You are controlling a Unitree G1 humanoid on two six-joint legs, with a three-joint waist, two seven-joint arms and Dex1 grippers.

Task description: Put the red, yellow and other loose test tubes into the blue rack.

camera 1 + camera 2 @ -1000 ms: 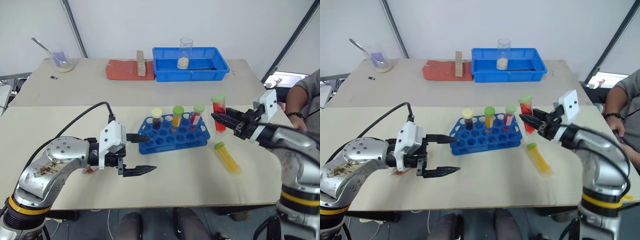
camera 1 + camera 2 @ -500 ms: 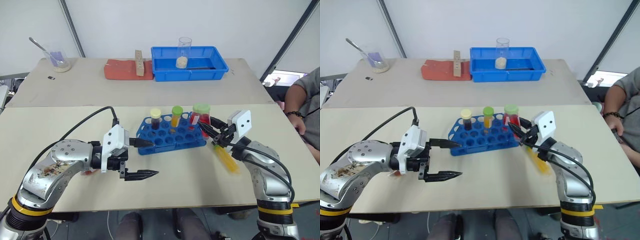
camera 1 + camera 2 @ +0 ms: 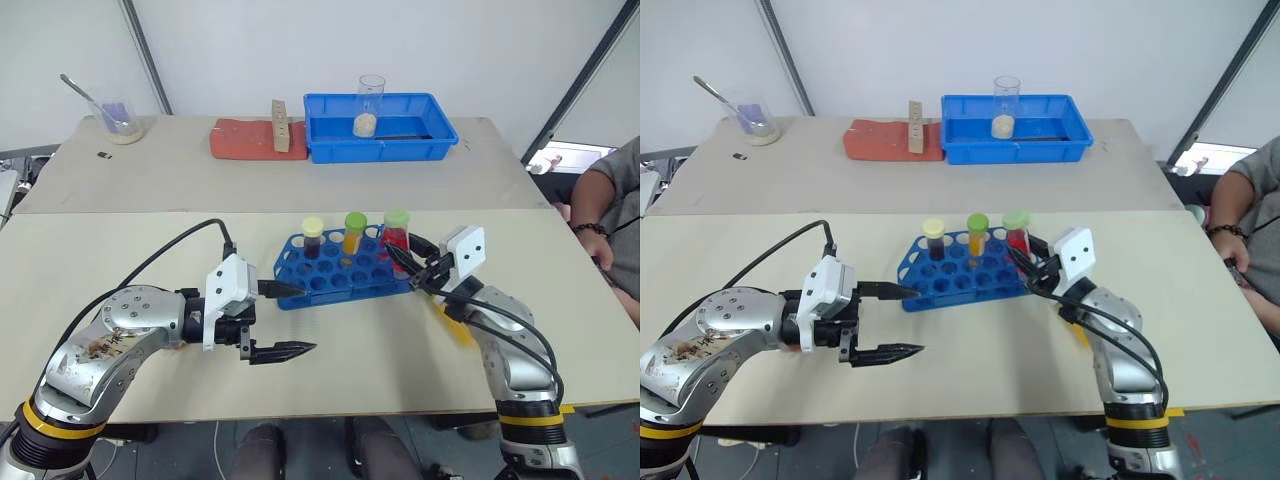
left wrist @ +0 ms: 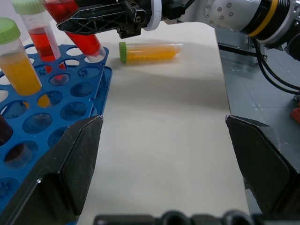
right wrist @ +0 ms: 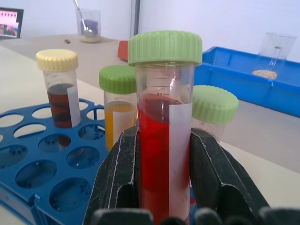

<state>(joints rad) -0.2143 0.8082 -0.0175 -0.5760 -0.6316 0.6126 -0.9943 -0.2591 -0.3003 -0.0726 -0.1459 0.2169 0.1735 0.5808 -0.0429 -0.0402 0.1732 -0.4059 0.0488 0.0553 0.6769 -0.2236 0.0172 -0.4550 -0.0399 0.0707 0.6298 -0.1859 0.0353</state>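
Observation:
The robot's right gripper needs to release the red tube in the rack's front corner hole [image 3: 399, 277] nearest the loose yellow tube.
The blue rack [image 3: 340, 275] stands mid-table with a cream-capped dark tube [image 3: 313, 238], a green-capped yellow tube [image 3: 354, 232] and a green-capped red tube [image 4: 38, 29] upright in it. My right gripper [image 3: 400, 256] is shut on another red test tube [image 5: 154, 122] with a green cap. That tube leans, its lower end at a hole in the rack's right end. A yellow test tube [image 4: 150, 50] lies loose on the table just in front of the rack's right end, partly hidden under the right gripper. My left gripper [image 3: 297, 318] hangs open at the rack's left end, with nothing in it.
At the back stand a blue tray [image 3: 385, 150] holding a glass beaker [image 3: 370, 105], a red mat [image 3: 240, 142] with a wooden block [image 3: 282, 126], and a cup with a spoon [image 3: 122, 122]. A person [image 3: 612, 215] sits at the right edge.
My right gripper has carried the red tube left and down, from beside the rack to its right end. The left gripper has stayed where it was.

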